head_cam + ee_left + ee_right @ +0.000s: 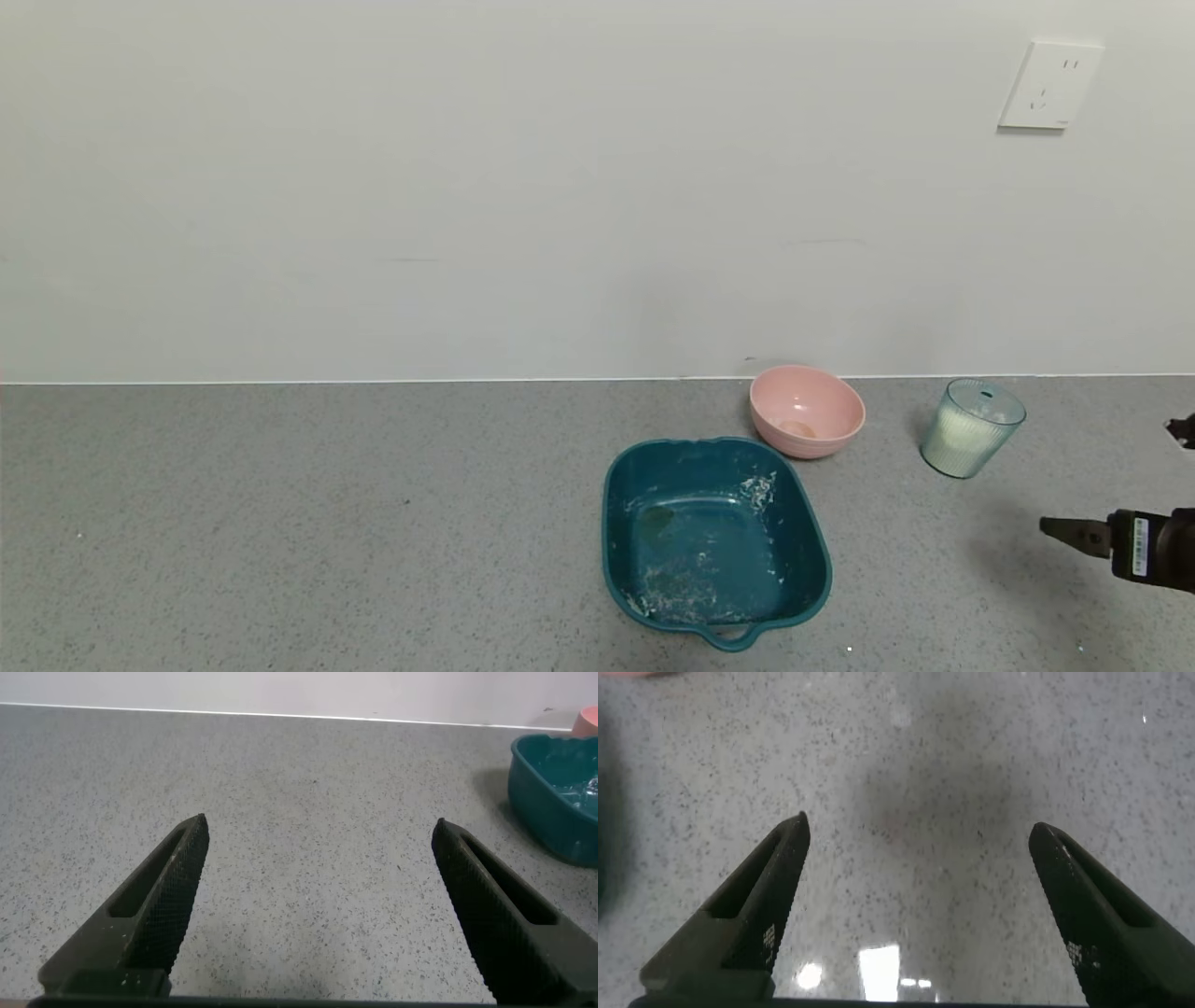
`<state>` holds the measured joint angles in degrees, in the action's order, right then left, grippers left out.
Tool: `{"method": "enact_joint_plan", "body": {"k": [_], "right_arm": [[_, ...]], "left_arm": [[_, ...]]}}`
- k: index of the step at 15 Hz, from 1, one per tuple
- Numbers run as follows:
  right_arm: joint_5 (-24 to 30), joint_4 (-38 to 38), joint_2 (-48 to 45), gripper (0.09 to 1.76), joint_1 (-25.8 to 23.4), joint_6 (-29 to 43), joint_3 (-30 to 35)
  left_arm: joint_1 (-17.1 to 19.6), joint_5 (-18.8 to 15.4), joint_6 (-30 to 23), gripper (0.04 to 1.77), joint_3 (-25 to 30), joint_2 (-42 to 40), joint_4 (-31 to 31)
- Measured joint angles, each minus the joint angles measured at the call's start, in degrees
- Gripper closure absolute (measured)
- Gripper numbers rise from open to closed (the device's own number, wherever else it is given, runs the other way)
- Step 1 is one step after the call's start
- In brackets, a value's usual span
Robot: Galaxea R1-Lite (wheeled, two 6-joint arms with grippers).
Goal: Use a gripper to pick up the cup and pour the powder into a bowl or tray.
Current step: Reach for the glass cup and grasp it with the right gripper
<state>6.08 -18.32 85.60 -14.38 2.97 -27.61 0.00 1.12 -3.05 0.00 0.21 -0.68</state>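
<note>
My right gripper is going to the ribbed cup next. It should close around the middle of its sides (pixel 966 438), below the cup's rim.
The pale blue-green ribbed cup (pixel 971 429) stands upright on the grey counter at the right, with off-white powder (pixel 960 437) inside it. The dark teal tray (pixel 653 485) lies to its left and nearer to me, holding only powder smears. My right gripper (pixel 1106 476) enters from the right edge, open and empty, in front of and to the right of the cup, apart from it. In the right wrist view it (pixel 917 831) is over bare counter, and the cup is out of view. My left gripper (pixel 320 826) is open and empty over bare counter, with the tray (pixel 551 789) far off.
A round pink bowl (pixel 808 411) stands just behind the tray, left of the cup, close to the white wall. A wall socket (pixel 1050 84) is high on the right. The grey counter (pixel 280 523) stretches bare to the left.
</note>
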Motion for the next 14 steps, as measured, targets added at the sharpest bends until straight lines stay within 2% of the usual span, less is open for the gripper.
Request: {"method": "enact_joint_plan", "body": {"k": [14], "right_arm": [[2.0,-35.3,22.3,0.14,0.8,-0.7,2.5]], "left_arm": [[0.0,0.0,0.0,0.09,0.0,0.0,0.0]]}}
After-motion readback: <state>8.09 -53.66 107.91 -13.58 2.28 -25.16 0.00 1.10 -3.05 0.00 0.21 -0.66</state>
